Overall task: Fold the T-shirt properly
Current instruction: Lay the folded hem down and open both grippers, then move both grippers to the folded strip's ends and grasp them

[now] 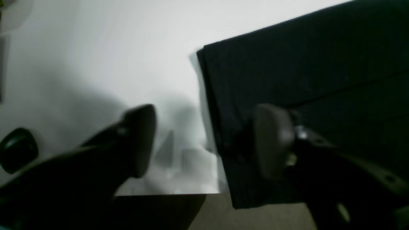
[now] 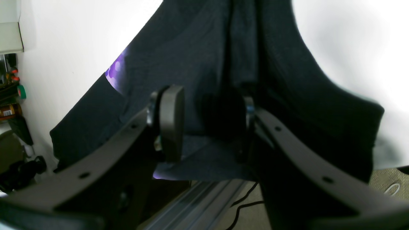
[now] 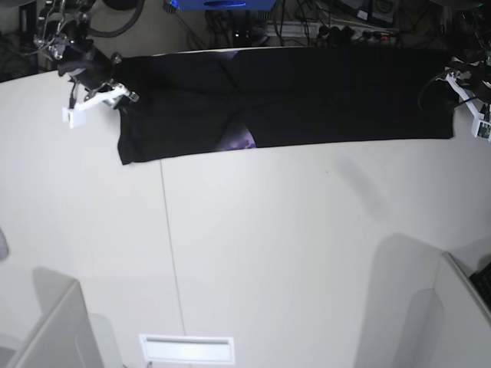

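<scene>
The T-shirt's near side overhangs the table's edge, so both grippers should drag the strip frontward before my left gripper retakes its end (image 3: 442, 115) to fold.
The black T-shirt (image 3: 307, 92) lies folded into a long strip along the table's near edge, with a bit of purple print (image 3: 242, 140) showing at a fold. My left gripper (image 1: 207, 140) is open at the shirt's end (image 1: 303, 64). One finger (image 1: 274, 140) is over the cloth and the other (image 1: 140, 140) is over bare table. It is at the right in the base view (image 3: 460, 84). My right gripper (image 2: 199, 121) has its jaws a little apart over the shirt's other end (image 2: 207, 48), near the purple print (image 2: 115, 68). It is at the left in the base view (image 3: 115, 96).
The white table (image 3: 268, 253) stretches toward the front, with a seam line down its left part. A white slot plate (image 3: 186, 349) sits at the front edge. Grey panels stand at both front corners. Cables and clutter (image 3: 307, 23) lie behind the near edge.
</scene>
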Tool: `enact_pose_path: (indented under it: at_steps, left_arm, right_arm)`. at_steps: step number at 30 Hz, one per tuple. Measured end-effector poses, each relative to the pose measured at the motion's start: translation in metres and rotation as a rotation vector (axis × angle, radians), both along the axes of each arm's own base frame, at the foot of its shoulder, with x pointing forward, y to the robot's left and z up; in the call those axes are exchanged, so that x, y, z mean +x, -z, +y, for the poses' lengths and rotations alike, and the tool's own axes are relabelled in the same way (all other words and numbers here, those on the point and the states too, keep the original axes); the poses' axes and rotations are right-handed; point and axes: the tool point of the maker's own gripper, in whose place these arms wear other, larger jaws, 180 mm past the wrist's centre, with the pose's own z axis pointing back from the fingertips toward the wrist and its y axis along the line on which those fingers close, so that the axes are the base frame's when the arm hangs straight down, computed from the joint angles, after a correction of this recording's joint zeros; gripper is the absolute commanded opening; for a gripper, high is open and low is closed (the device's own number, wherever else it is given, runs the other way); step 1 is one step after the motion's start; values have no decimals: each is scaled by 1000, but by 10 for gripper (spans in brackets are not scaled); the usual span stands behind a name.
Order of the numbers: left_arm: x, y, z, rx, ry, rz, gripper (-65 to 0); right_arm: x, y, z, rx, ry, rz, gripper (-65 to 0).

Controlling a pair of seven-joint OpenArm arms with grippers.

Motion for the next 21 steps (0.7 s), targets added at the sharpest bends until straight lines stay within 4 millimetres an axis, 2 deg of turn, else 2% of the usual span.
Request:
enact_pose_path:
  at_steps: [4, 5, 6, 7, 9, 11, 13, 18, 21]
  left_arm:
    - [5, -7, -6, 5, 12, -28, -142]
    - [6, -8, -12, -9, 8, -49, -153]
    - [6, -5, -18, -39, 2, -61, -193]
    - [5, -2, -24, -67, -2, -65, -242]
    - [2, 7, -32, -112, -15, -63, -420]
    - [-4, 19, -33, -138, -41, -44, -632]
    - [-7, 29, -32, -157, -74, -28, -650]
    - [-7, 49, -29, -222, -126, -20, -650]
    - [-7, 67, -28, -268, -160, -19, -650]
  right_arm:
    - [9, -8, 3, -4, -13, -34, -426]
    - [13, -10, 4, 0, -15, -43, -444]
    - [17, -12, 5, 1, -19, -53, -480]
    - [21, -14, 5, 0, -24, -67, -525]
    - [30, -20, 7, -12, -53, -109, -650]
    - [34, -23, 15, -20, -118, -128, -650]
    - [34, -16, 16, -59, -143, -117, -650]
    - [24, 21, 13, -155, -164, -5, -650]
    - [26, 39, 9, -202, -153, 37, -650]
